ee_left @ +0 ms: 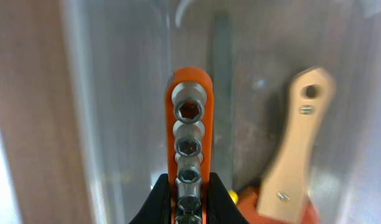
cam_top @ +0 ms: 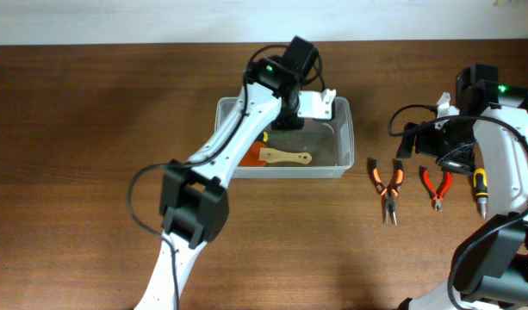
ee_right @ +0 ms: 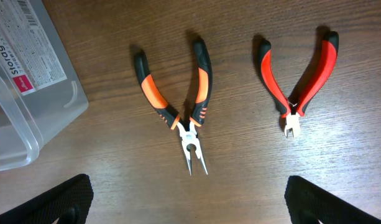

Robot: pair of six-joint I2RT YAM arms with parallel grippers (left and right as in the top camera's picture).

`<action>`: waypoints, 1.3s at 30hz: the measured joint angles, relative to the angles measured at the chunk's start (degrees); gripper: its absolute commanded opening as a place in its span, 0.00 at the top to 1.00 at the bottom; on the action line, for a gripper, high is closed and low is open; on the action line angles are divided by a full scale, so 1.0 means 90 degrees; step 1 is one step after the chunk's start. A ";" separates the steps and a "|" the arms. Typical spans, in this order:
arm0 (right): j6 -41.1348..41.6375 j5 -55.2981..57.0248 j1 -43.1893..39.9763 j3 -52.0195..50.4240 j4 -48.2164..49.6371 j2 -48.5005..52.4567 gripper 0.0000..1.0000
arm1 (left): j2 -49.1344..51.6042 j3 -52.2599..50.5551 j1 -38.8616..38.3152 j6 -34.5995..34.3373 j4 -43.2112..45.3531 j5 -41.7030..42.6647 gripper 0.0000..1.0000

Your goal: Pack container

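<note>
I move my right gripper to the needle-nose pliers next and close it on the orange part of their handle (cam_top: 397, 179) (ee_right: 202, 94) nearest the red cutters.
The clear plastic container (cam_top: 345, 138) stands mid-table; its corner shows in the right wrist view (ee_right: 28, 137). My left gripper (ee_left: 189, 202) is over the container, shut on an orange socket holder (ee_left: 189, 118) with several metal sockets. A wooden-handled scraper (cam_top: 285, 157) lies inside, also in the left wrist view (ee_left: 296, 155). My right gripper (ee_right: 187, 199) is open and empty above the orange-black needle-nose pliers (ee_right: 184, 106) and the red-black cutters (ee_right: 296, 81).
On the table right of the container lie the needle-nose pliers (cam_top: 387, 182), the red cutters (cam_top: 435, 186) and a yellow-black screwdriver (cam_top: 481, 189). A white label sits on the container's right end.
</note>
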 measured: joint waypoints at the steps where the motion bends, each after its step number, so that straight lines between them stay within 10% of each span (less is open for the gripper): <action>1: 0.0000 0.0000 0.0000 0.0000 0.0000 0.0000 0.01 | 0.0134 -0.0005 0.0017 0.0010 0.0083 -0.0063 0.74; 3: 0.0002 0.0000 0.0000 0.0000 0.0000 0.0000 0.01 | 0.0287 -0.0007 0.0041 0.0068 0.0223 -0.0136 0.40; 4: -0.0002 0.0002 0.0000 0.0000 0.0000 0.0000 0.01 | 0.0342 -0.0007 0.0058 0.0046 0.0270 -0.0158 0.01; 16: 0.0000 0.0000 0.0000 0.0000 0.0000 0.0000 0.01 | -0.0070 0.0216 0.0277 -0.1676 -0.0374 -0.0255 0.01; 24: 0.0002 -0.0002 0.0000 -0.0002 0.0670 0.0000 0.01 | -0.2429 0.0869 0.0850 -0.2807 -0.1341 -0.0245 0.01; 32: 0.0002 -0.0172 0.0000 -0.0002 0.0967 0.0000 0.01 | -0.3507 0.1056 0.3203 -0.3750 -0.2089 -0.0250 0.01; 39: -0.0012 -0.0075 0.0000 -0.0333 0.1064 -0.0002 0.21 | -0.2635 0.0248 0.5093 -0.5389 -0.2280 -0.0260 0.01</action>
